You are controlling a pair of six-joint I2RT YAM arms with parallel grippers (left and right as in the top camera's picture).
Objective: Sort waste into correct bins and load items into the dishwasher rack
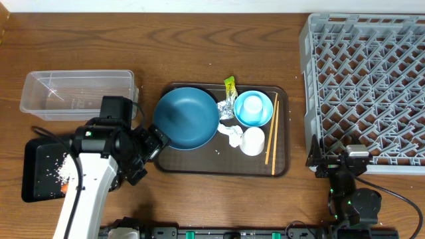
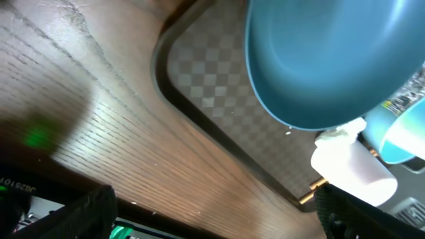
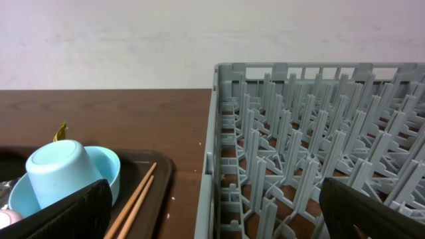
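Next, I move my right gripper next to the white cup's sides (image 1: 252, 142) (image 3: 6, 218), beside the tissue on the serving tray, and close it there.
The dark-blue plate (image 1: 187, 117) lies on the left of a brown serving tray (image 1: 279, 166), with my open left gripper (image 1: 149, 156) just off its near-left edge over bare table. Beside the plate are the light-blue cup (image 1: 252, 107), white cup (image 1: 253, 141), chopsticks (image 1: 271, 136), yellow-green wrapper (image 1: 230, 85), foil (image 1: 228, 106) and tissue (image 1: 232, 135). Rice (image 1: 63, 169) and the carrot (image 1: 64, 187) lie in the black tray (image 1: 36, 156). My right gripper (image 1: 337, 159) stands open at the grey rack's (image 1: 368, 86) near-left corner. Both hold nothing.
The clear tub (image 1: 76, 93) stands at the back left, beyond the black tray. The rack fills the right side of the table. A strip of bare wood separates the serving tray (image 3: 159, 169) from the rack wall (image 3: 206, 172).
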